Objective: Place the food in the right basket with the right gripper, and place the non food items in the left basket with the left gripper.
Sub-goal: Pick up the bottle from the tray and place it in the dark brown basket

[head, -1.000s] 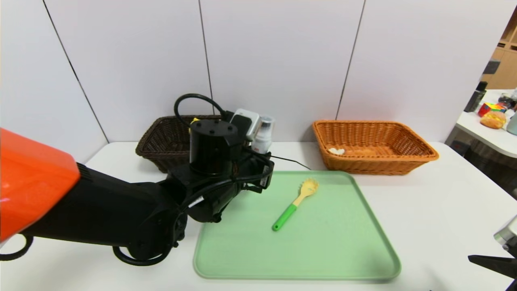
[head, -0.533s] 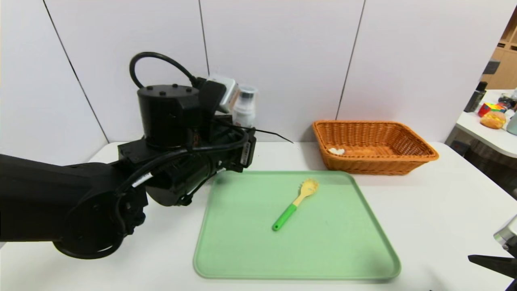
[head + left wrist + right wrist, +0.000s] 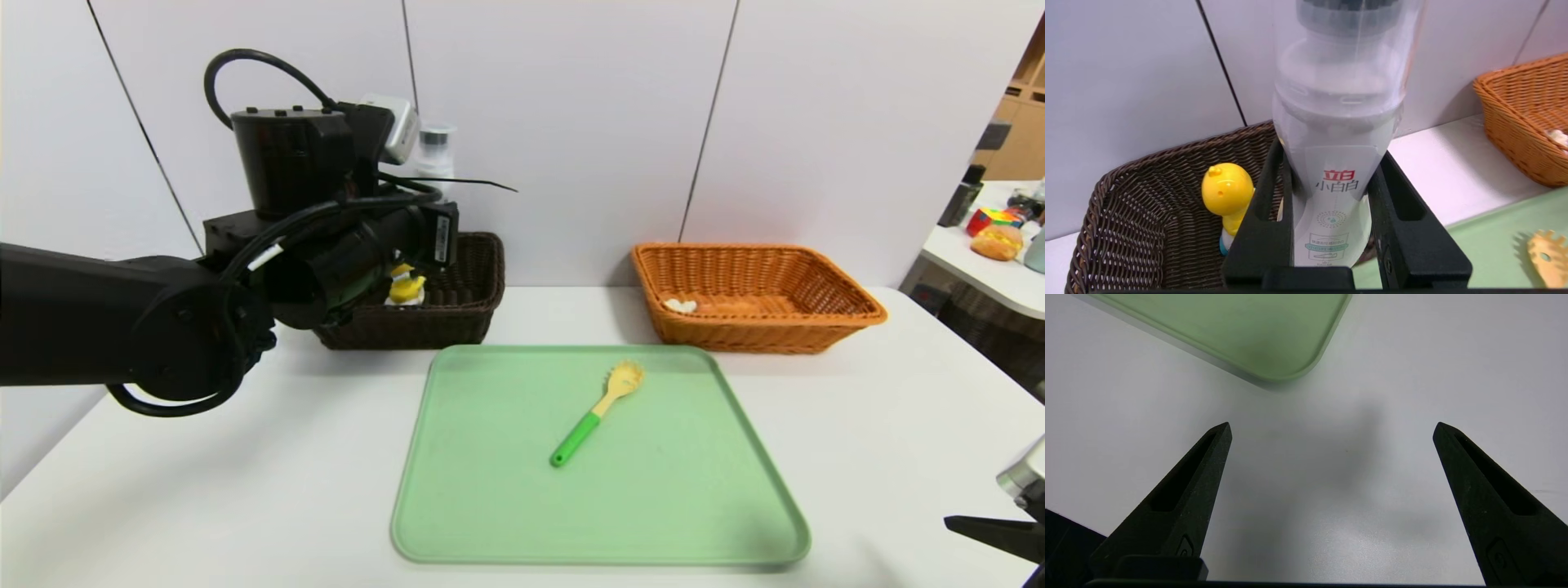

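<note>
My left gripper has the white bottle to put down, now upright above the dark brown basket. I will set it in the dark brown basket [image 3: 453, 300] next to the yellow duck toy.
My left gripper [image 3: 1331, 152] is shut on a white bottle [image 3: 1333, 212] with a clear cap and red lettering. It holds the bottle upright above the dark brown left basket [image 3: 465, 314]; the cap [image 3: 435, 147] shows above the wrist. A yellow duck toy [image 3: 1227, 196] lies in that basket. The orange right basket [image 3: 759, 331] holds a small white food piece [image 3: 680, 305]. A yellow pasta spoon with a green handle [image 3: 596, 412] lies on the green tray [image 3: 490, 506]. My right gripper [image 3: 1331, 428] hangs open and empty over the table by the tray's near right corner.
White wall panels stand close behind both baskets. A side table [image 3: 992, 269] with colourful objects is at the far right. The left arm's bulk [image 3: 122, 327] stretches over the table's left side. Bare white tabletop [image 3: 898, 425] lies right of the tray.
My left arm has risen and swung left and back with the bottle, from the tray's far left corner to above the brown basket. The right arm has not moved.
</note>
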